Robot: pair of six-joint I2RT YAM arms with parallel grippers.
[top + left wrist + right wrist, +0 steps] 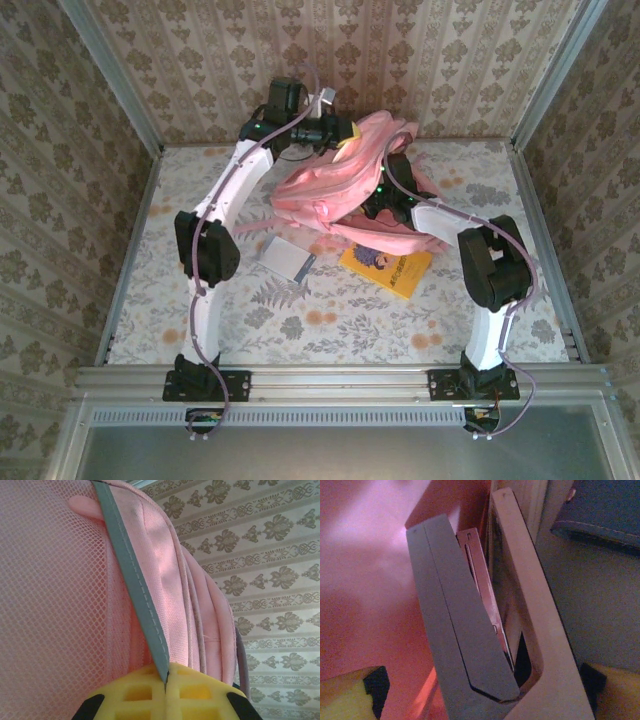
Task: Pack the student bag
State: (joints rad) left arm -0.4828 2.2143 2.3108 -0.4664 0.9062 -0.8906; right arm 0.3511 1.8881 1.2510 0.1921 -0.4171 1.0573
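Next, my left gripper releases the bag's grey edge trim well above the table's far part [332, 164], close to the patterned back wall.
The student bag [340, 190], pink and soft, stands at the back middle of the table. My left gripper [335, 130] is above its top, shut on the bag's grey edge trim, which runs down between the yellow pads [135, 692]. My right gripper [385, 200] reaches into the bag's mouth from the right. In the right wrist view a stapler [470, 630] with a grey top and a beige base lies inside the pink interior. The right gripper [482, 695] is open, its yellow fingers [347, 695] standing wide on either side of the stapler, with gaps showing.
A yellow book [388, 268] lies on the table just in front of the bag, under my right arm. A white and grey flat item [285, 257] lies to its left. A dark blue object [600, 510] sits inside the bag beyond the stapler. Walls close off three sides.
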